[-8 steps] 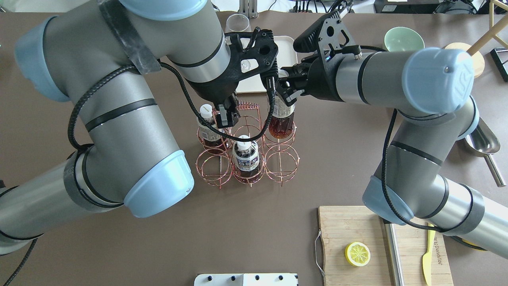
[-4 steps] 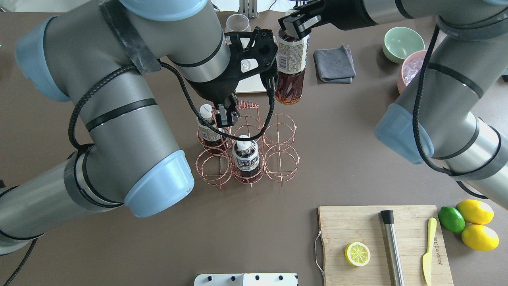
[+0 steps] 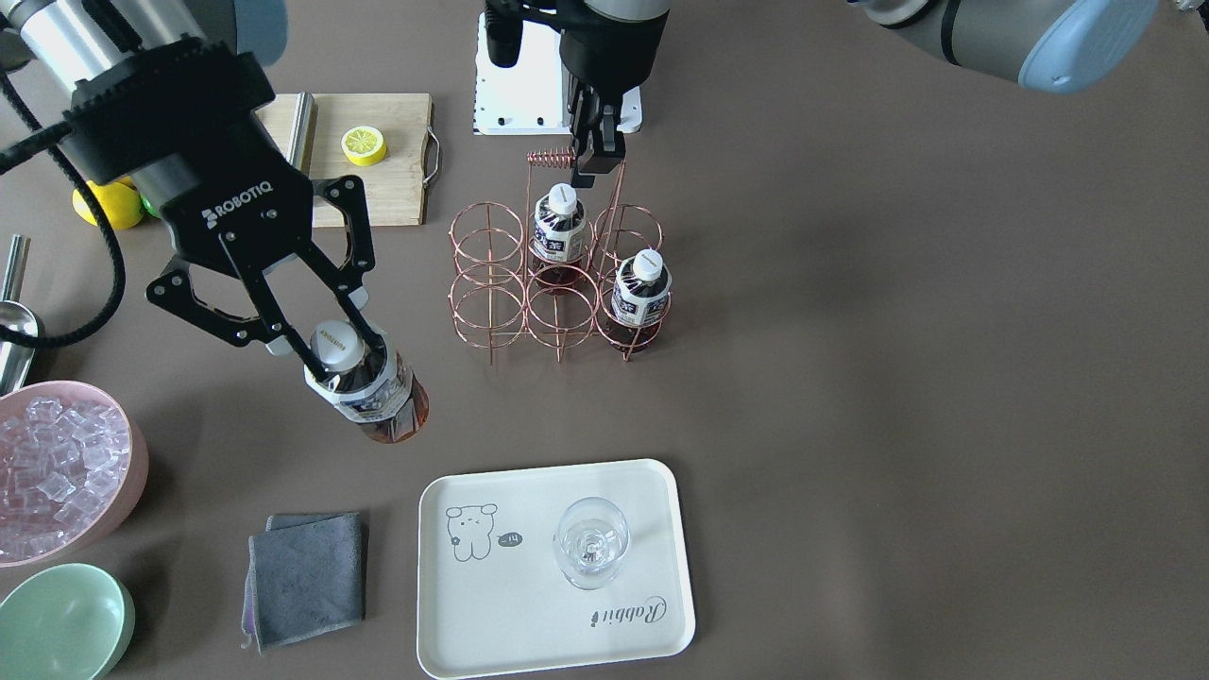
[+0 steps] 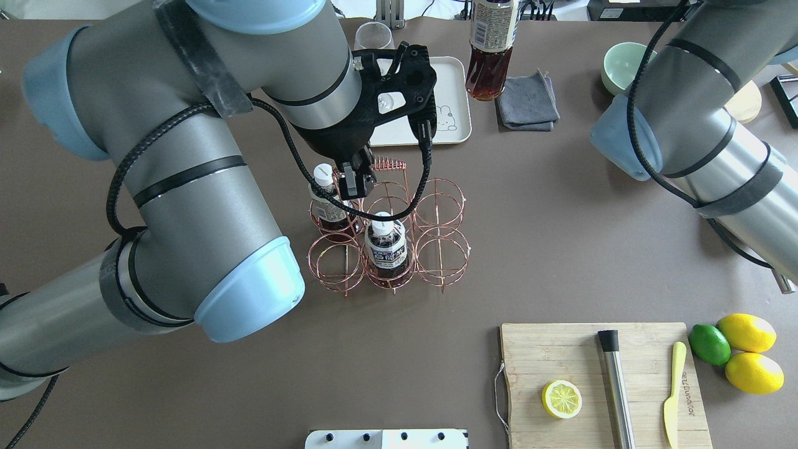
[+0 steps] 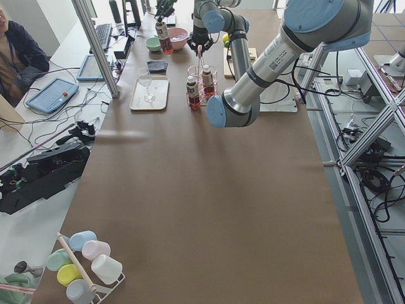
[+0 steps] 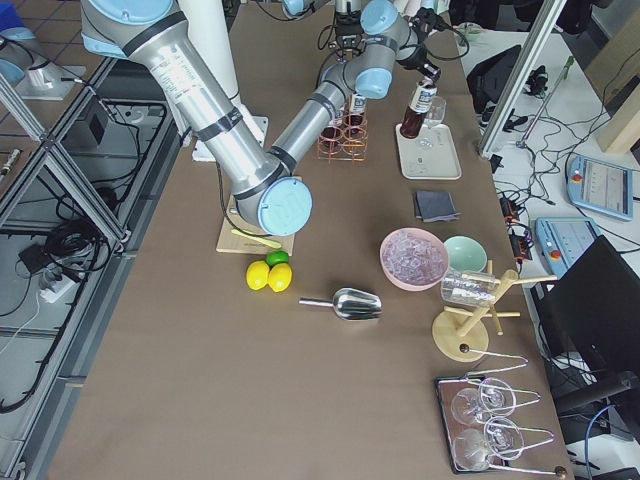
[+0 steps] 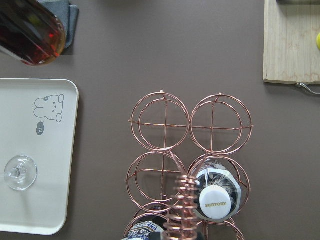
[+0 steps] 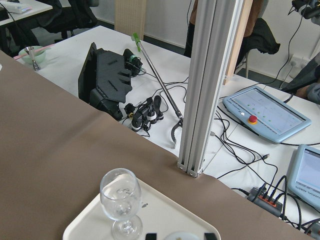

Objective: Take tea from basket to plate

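Next, I set the tea bottle upright on the plate [image 3: 488,585] between the wine glass and the grey cloth using my right gripper.
My right gripper [image 3: 346,359] is shut on the neck of a tea bottle [image 3: 376,401] and holds it tilted in the air beside the plate's [image 3: 529,642] right-hand corner. The bottle also shows in the overhead view [image 4: 491,59], between the plate [image 4: 450,87] and a grey cloth. The copper wire basket [image 3: 521,267] stands mid-table with two more tea bottles [image 3: 557,227] [image 3: 642,283] in its cells. My left gripper [image 3: 593,161] is shut on the basket's coiled handle [image 4: 388,164]. A wine glass [image 3: 590,543] stands on the plate.
A grey cloth [image 3: 307,576], a pink bowl of ice [image 3: 57,472] and a pale green bowl [image 3: 61,623] lie to the robot's right of the plate. A cutting board [image 4: 598,380] holds a lemon slice, a metal bar and a yellow knife. Lemons and a lime [image 4: 708,344] lie beside it.
My right gripper has lifted the tea bottle out of the basket's far right cell and carried it up and away toward the plate. My left gripper has stayed on the handle.
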Available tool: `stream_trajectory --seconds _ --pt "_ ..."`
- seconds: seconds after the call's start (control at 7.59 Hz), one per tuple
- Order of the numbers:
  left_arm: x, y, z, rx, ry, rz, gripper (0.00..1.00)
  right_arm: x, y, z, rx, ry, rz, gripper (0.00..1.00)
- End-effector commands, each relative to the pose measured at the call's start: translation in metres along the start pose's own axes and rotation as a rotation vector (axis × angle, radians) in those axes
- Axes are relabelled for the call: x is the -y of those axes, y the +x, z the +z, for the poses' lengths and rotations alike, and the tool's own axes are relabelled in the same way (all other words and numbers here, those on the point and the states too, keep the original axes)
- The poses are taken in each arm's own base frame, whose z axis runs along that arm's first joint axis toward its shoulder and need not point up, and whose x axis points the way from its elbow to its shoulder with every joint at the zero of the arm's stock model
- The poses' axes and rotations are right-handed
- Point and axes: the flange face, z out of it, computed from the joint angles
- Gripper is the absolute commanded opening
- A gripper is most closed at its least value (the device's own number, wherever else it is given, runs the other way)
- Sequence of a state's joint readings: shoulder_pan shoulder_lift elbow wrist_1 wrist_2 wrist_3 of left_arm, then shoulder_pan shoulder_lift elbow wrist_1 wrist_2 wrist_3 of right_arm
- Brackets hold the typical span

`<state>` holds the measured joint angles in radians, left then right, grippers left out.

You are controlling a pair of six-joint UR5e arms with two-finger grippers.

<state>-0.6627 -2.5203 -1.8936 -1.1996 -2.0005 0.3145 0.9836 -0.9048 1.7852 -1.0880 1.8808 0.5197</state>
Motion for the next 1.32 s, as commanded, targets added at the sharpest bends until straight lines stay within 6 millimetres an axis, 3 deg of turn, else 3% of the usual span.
stream_trajectory --seconds 0.0,0.13,0.4,0.53,1.19 --pt "0.0 0.0 0.0 0.0 0.001 0.0 0.0 -0.039 0.059 0.09 -0.046 0.106 0.008 0.0" --pt "0.0 0.0 0.0 0.0 0.001 0.0 0.0 -0.047 0.053 0.123 -0.057 0.13 0.004 0.0" --pt "-0.001 0.0 0.001 0.0 -0.002 -0.001 0.0 -0.064 0.0 0.171 -0.099 0.146 0.028 0.0" --pt "-0.001 -0.001 0.002 -0.001 -0.003 -0.002 0.0 -0.068 -0.014 0.187 -0.117 0.141 0.027 0.0" --pt "0.0 0.0 0.0 0.0 -0.001 0.0 0.0 -0.083 -0.022 0.21 -0.136 0.155 0.024 0.0"
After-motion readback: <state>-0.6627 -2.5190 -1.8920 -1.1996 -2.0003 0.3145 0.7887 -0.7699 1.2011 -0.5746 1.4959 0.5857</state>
